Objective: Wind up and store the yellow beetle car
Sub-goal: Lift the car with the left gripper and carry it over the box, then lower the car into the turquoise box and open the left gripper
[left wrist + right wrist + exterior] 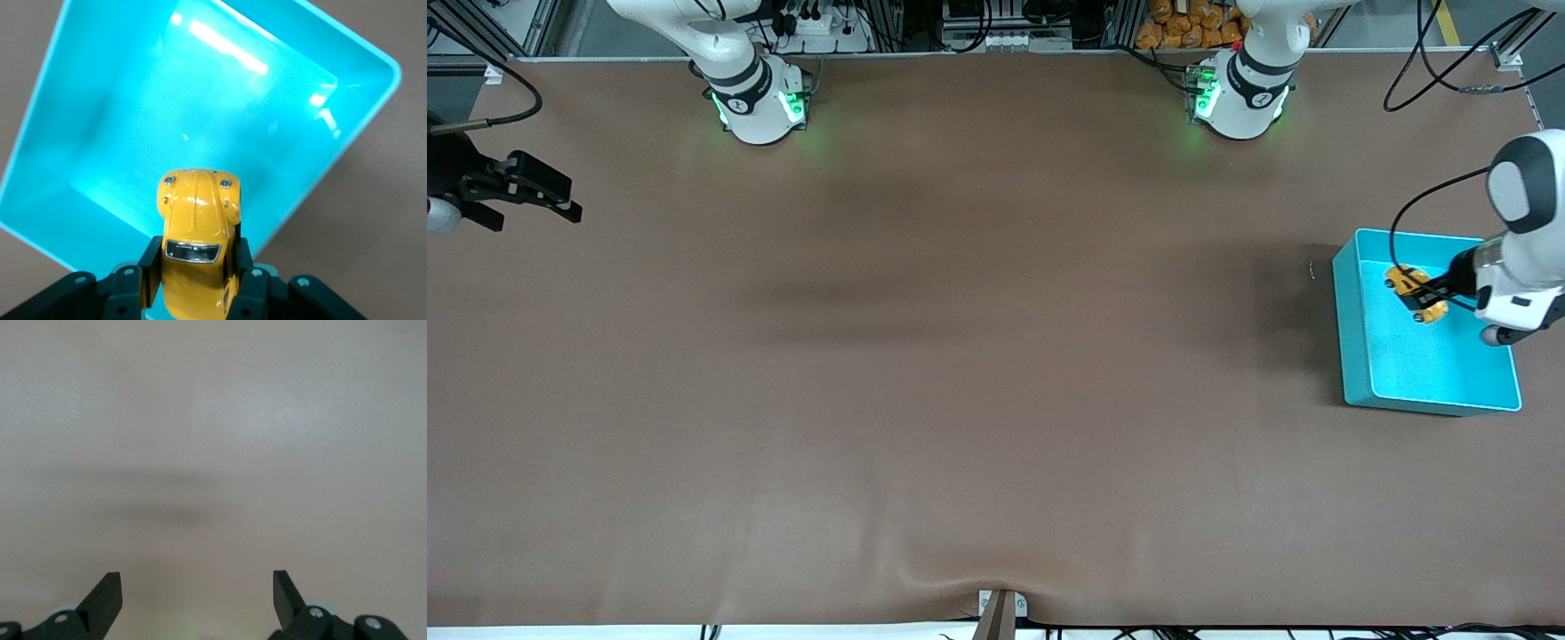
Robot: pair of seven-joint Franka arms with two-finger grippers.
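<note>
Next, my left gripper lets go of the yellow beetle car on the teal bin's bottom point(1401, 326), near the side of the bin that faces the middle of the table.
My left gripper point(1430, 293) is shut on the yellow beetle car point(1412, 291), holding it up over the teal bin point(1352, 302) at the left arm's end of the table. In the left wrist view the yellow beetle car point(198, 220) sits clamped by its sides between the black fingers point(152, 263), nose pointing out over the teal bin point(373, 107), which has nothing inside. My right gripper point(560, 209) waits open over bare table at the right arm's end; its fingers point(107, 597) stand wide apart with nothing between them.
The brown mat point(960, 356) covers the whole table. Black cables point(1440, 80) lie by the corner at the left arm's end. A small metal bracket point(1000, 609) sits at the table edge nearest the front camera.
</note>
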